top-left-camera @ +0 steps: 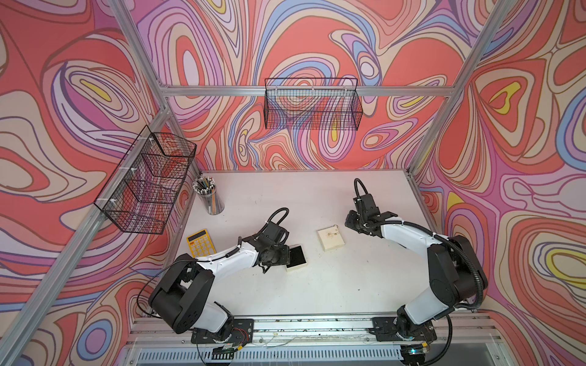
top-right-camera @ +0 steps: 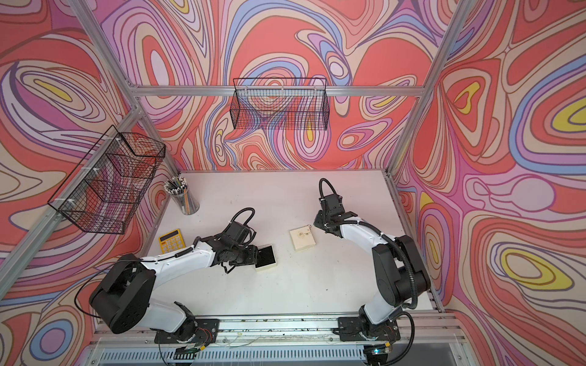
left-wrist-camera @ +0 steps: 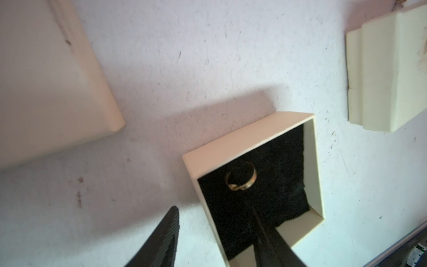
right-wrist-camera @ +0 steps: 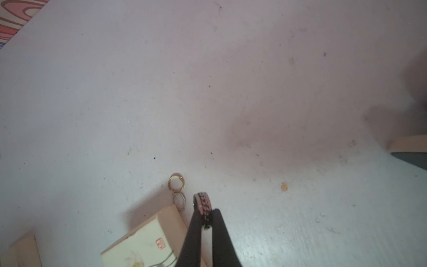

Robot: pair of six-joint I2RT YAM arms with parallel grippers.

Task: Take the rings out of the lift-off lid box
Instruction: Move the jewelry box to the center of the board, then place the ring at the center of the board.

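The robot's right gripper should release the chain-patterned ring on the table [top-left-camera: 351, 235] [right-wrist-camera: 242, 223] next to the closed flower-printed box, away from the open box. The chain-patterned ring is still a few centimetres above the table now, so it needs to be lowered first.
The lift-off lid box [top-left-camera: 297, 257] [left-wrist-camera: 233, 138] stands open, cream outside and black-lined. A gold ring [left-wrist-camera: 241, 176] lies on its lining. My left gripper [left-wrist-camera: 213, 208] [top-left-camera: 287, 256] is open at the box's near wall, one finger [left-wrist-camera: 265, 235] over the lining and the other outside. A closed flower-printed box [top-left-camera: 330, 239] [right-wrist-camera: 143, 245] lies to the right. By its far corner a gold ring [right-wrist-camera: 176, 182] and a silvery beaded ring [right-wrist-camera: 179, 200] rest on the table. My right gripper [right-wrist-camera: 205, 211] [top-left-camera: 350, 224] is shut on a chain-patterned ring [right-wrist-camera: 203, 202] just above the table.
A cup of pencils [top-left-camera: 209, 196] and a yellow calculator [top-left-camera: 199, 243] stand at the table's left. Wire baskets hang on the left rail [top-left-camera: 149, 180] and the back rail [top-left-camera: 312, 104]. A blurred cream slab [left-wrist-camera: 46, 81] fills one side of the left wrist view.
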